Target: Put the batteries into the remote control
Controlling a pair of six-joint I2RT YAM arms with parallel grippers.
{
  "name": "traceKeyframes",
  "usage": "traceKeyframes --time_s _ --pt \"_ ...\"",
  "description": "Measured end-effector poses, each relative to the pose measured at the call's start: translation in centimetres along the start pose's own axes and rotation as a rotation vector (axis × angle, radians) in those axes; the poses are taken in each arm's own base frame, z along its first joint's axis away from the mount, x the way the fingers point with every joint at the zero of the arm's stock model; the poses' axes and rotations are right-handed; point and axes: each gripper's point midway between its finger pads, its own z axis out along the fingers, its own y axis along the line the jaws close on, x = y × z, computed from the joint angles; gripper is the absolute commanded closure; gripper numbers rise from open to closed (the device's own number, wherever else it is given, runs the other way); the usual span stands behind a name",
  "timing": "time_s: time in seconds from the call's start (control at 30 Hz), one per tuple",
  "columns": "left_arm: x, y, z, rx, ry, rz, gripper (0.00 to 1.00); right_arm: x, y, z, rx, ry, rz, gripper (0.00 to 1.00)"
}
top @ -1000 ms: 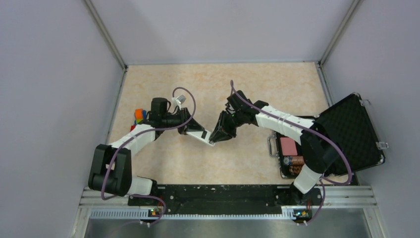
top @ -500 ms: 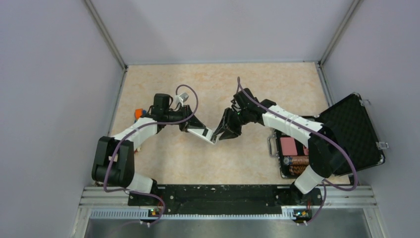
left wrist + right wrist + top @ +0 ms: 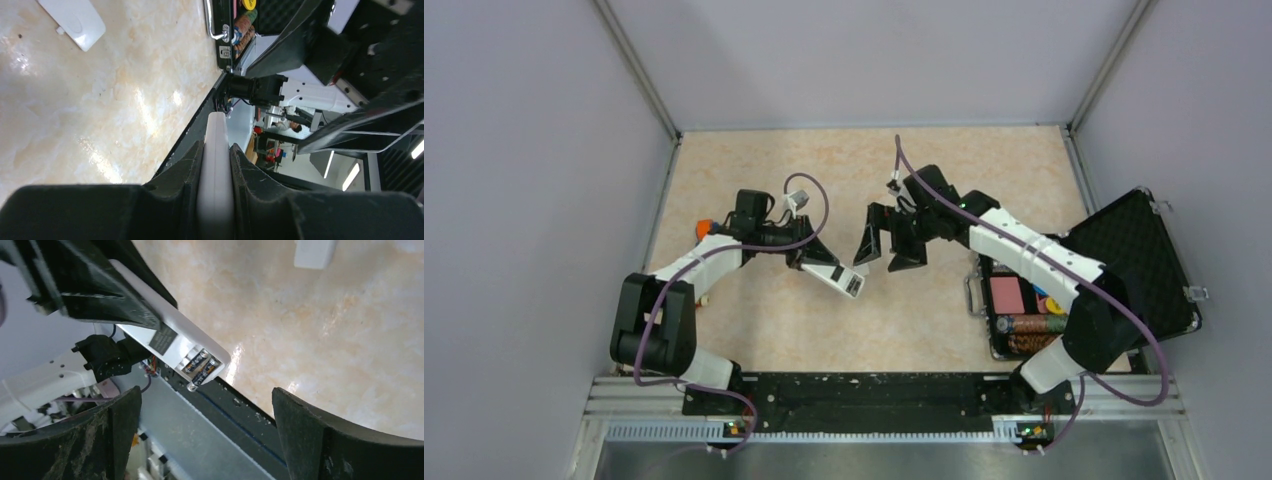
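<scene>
My right gripper should close around the remote control's loose end (image 3: 220, 367) and press the battery into the hollow, because one battery sticks out past the edge of the remote control's hollow.
My left gripper (image 3: 812, 262) is shut on the remote control (image 3: 838, 277), a slim white bar held above the table with its free end pointing toward the right arm. In the left wrist view the remote control (image 3: 216, 150) is pinched edge-on in the left gripper (image 3: 216, 148). The right wrist view shows the remote control (image 3: 172, 332) with its recess facing up and two batteries (image 3: 201, 365) lying side by side in it. My right gripper (image 3: 888, 249) stands wide open just right of the remote's end, touching nothing. Nothing sits inside the right gripper (image 3: 207, 440).
An open black case (image 3: 1129, 262) lies at the right with a pink card deck (image 3: 1006, 295) and striped chip rolls (image 3: 1027, 325) inside. A flat white plastic piece (image 3: 312, 251) lies on the table. An orange object (image 3: 703, 228) sits by the left arm.
The right gripper's jaws have gone from nearly shut at the remote's end to wide open, and it has drawn back to the right. The left gripper still holds the remote.
</scene>
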Motion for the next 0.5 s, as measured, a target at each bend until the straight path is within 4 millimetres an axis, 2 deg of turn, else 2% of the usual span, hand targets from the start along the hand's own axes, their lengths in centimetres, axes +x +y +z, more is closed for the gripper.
traceKeyframes --time_s 0.17,0.3,0.5 --pt "1.0 -0.7 -0.3 0.042 0.049 0.014 1.00 -0.4 1.8 -1.4 -0.054 -0.045 -0.281 0.03" --pt "1.2 -1.6 -0.5 0.083 0.074 0.038 1.00 1.3 2.0 -0.7 -0.063 -0.005 -0.457 0.02" --pt "1.3 -2.2 -0.7 0.107 0.089 0.052 1.00 3.7 1.8 0.5 -0.055 0.046 -0.593 0.01"
